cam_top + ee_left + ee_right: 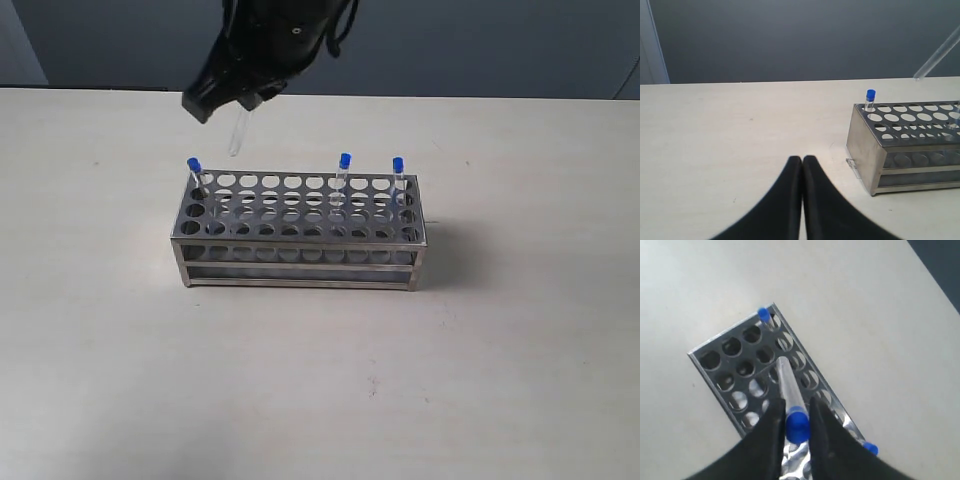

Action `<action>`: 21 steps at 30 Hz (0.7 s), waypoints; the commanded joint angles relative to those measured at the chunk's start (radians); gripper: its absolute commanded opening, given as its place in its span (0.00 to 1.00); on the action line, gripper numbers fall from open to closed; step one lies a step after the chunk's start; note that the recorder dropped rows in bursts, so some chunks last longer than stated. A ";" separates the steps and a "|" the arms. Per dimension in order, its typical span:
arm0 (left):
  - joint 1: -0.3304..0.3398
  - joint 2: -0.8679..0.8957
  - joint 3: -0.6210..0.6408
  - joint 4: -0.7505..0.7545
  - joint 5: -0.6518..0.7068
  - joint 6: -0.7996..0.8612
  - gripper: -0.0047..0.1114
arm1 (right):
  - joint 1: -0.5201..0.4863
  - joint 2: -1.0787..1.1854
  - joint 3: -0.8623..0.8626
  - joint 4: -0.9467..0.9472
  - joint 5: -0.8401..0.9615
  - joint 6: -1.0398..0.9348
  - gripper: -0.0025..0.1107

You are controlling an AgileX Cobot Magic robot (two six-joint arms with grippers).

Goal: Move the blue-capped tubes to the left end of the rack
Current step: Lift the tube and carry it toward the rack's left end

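Observation:
My right gripper will let go of the hanging blue-capped tube in the rack hole [197,195] [752,334] that is just in front of the corner tube.
The shiny metal rack [300,240] stands mid-table. Three blue-capped tubes stand in its back row: one in the left end corner [194,166], two toward the right end [345,161] [398,166]. My right gripper [232,98] hangs above the left end, shut on a fourth blue-capped tube [238,135] that dangles tilted, clear of the plate. In the right wrist view the fingers [796,405] pinch this tube [787,382] at its cap over the rack [738,357]. My left gripper [802,159] is shut and empty, out of the fixed camera's view, to the front and left of the rack [862,150].
The corner tube [870,95] and the hanging tube's clear tip [940,52] show in the left wrist view. Bare pale table surrounds the rack. A dark wall runs behind the table's far edge.

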 commanded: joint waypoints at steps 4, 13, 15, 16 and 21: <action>-0.004 0.003 -0.005 0.001 -0.007 -0.001 0.05 | 0.001 0.154 -0.200 0.089 0.096 -0.079 0.01; -0.004 0.003 -0.005 0.001 -0.007 -0.001 0.05 | 0.001 0.261 -0.329 0.109 0.174 -0.105 0.01; -0.004 0.003 -0.005 0.001 -0.007 -0.001 0.05 | 0.001 0.270 -0.329 0.109 0.174 -0.112 0.01; -0.004 0.003 -0.005 0.001 -0.007 -0.001 0.05 | 0.001 0.272 -0.329 0.109 0.169 -0.112 0.01; -0.004 0.003 -0.005 0.001 -0.007 -0.001 0.05 | 0.001 0.298 -0.329 0.109 0.149 -0.114 0.01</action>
